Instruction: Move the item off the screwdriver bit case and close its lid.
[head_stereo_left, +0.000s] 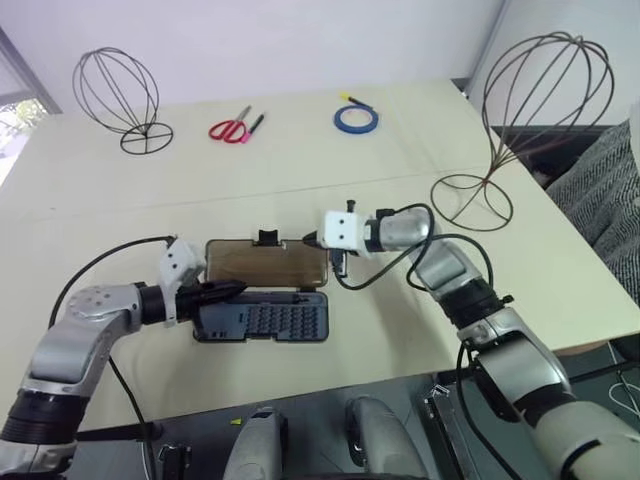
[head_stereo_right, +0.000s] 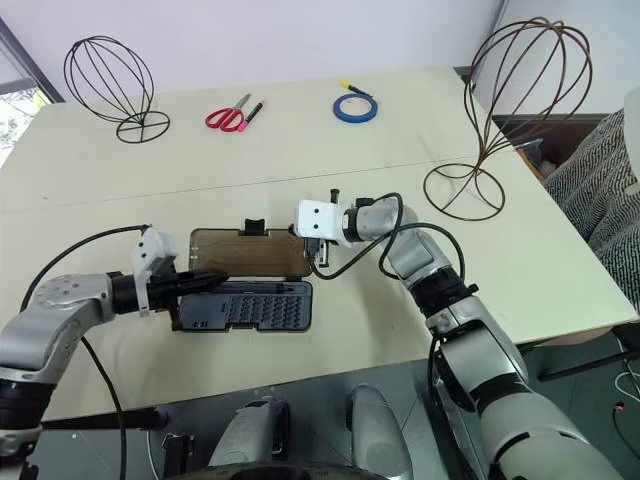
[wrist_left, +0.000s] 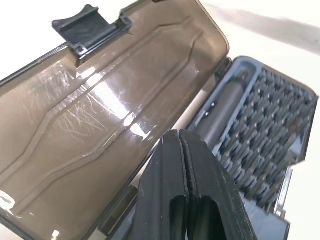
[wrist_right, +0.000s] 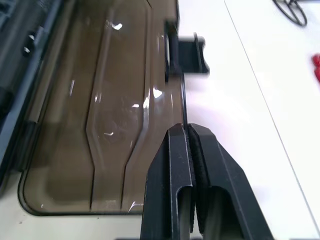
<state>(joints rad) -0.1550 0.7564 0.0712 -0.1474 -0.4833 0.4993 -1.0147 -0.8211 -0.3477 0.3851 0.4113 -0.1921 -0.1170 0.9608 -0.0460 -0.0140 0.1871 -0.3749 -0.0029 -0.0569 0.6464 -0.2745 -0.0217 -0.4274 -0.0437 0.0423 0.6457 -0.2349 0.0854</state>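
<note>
The case has my left gripper lying over it where the lid must close, so that gripper should lift clear while my right gripper takes hold again of the lid's edge nearer the latch (head_stereo_left: 290, 241).
The screwdriver bit case (head_stereo_left: 278, 320) lies open near the table's front edge, its rows of bits showing. Its smoky-brown lid (head_stereo_left: 262, 263) is swung back on the far side, with the black latch (head_stereo_left: 267, 238) on its far edge. My right gripper (head_stereo_left: 312, 241) is shut on the lid's thin far edge near the right corner (wrist_right: 186, 127). The left gripper (head_stereo_left: 236, 290) is shut and holds nothing, its tip (wrist_left: 179, 134) over the hinge line between lid and case. The item (head_stereo_left: 545, 100), a bronze wire head on a ring base, stands on the table at the far right, apart from the case.
A black wire stand (head_stereo_left: 117, 90) sits at the far left corner. Red scissors (head_stereo_left: 230, 130), a marker (head_stereo_left: 254, 123) and a blue tape roll (head_stereo_left: 356, 119) lie along the far side. Striped fabric (head_stereo_left: 605, 190) lies beyond the table's right edge.
</note>
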